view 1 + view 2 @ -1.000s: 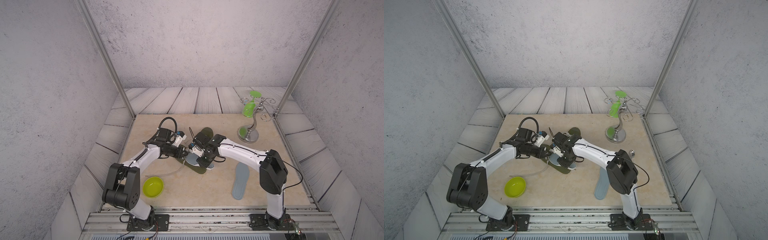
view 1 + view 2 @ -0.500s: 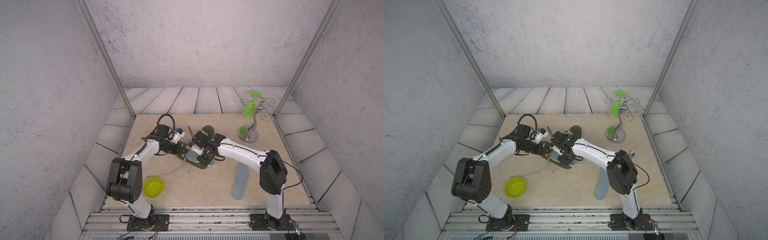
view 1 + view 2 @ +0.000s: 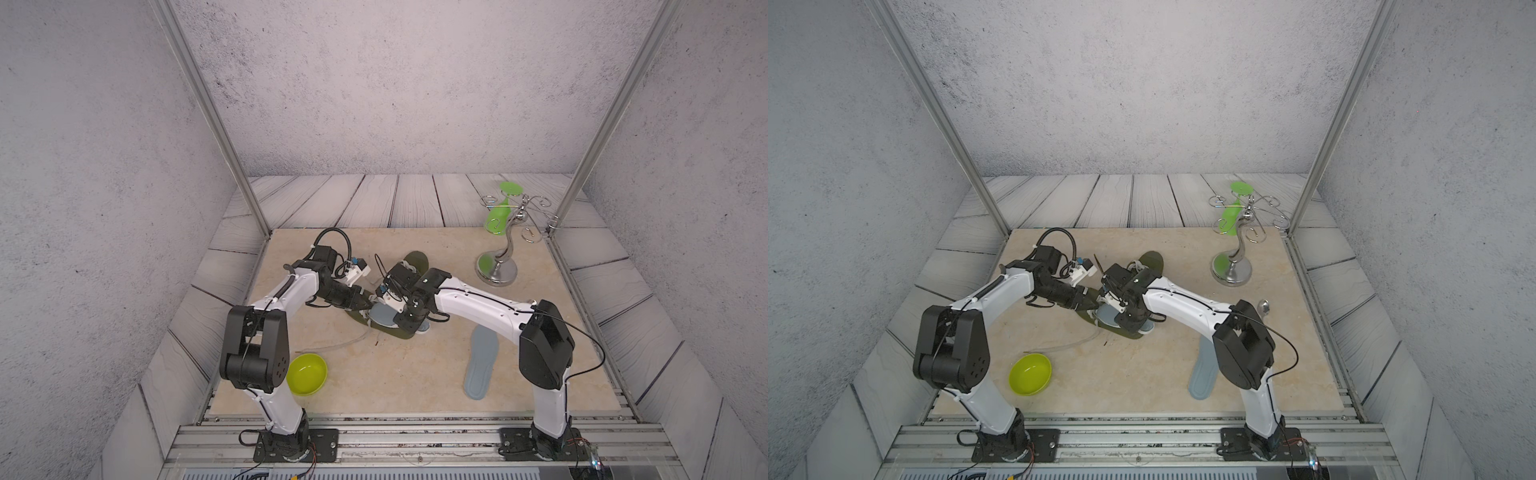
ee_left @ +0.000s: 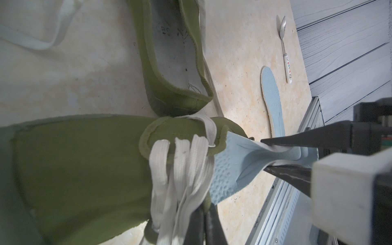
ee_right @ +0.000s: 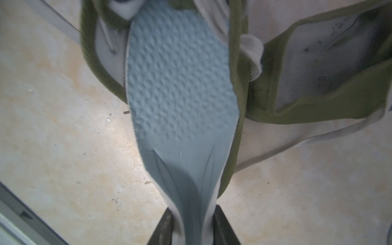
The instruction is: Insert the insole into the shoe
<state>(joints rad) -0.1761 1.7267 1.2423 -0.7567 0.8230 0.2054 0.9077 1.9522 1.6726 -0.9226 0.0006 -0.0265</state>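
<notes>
Next, my left gripper regrips the olive edge (image 4: 207, 200) beside the laces and steadies the shoe before the push, because the insole slants across the shoe's near edge.
An olive green shoe (image 3: 400, 333) with white laces (image 4: 182, 169) lies mid-table. A light blue insole (image 3: 380, 316) has its front part inside the shoe's opening, and its heel end sticks out. My right gripper (image 5: 193, 214) is shut on that heel end, which is folded between the fingers (image 5: 165, 227). In both top views the right gripper (image 3: 1129, 322) sits over the shoe's heel (image 3: 1125, 333). My left gripper (image 4: 206, 209) is shut on the shoe's olive edge beside the laces. In a top view the left gripper (image 3: 368, 301) reaches the shoe from the left.
A second olive shoe (image 3: 417, 262) lies just behind. A spare blue insole (image 3: 480, 365) lies front right, with a spoon (image 3: 1263, 307) beyond it. A green bowl (image 3: 306, 374) is front left. A metal stand (image 3: 496, 266) with a green glass is at the back right.
My left wrist has shifted a little toward the back and its elbow has swung. The shoe and insole have barely moved. Both grips are unchanged.
</notes>
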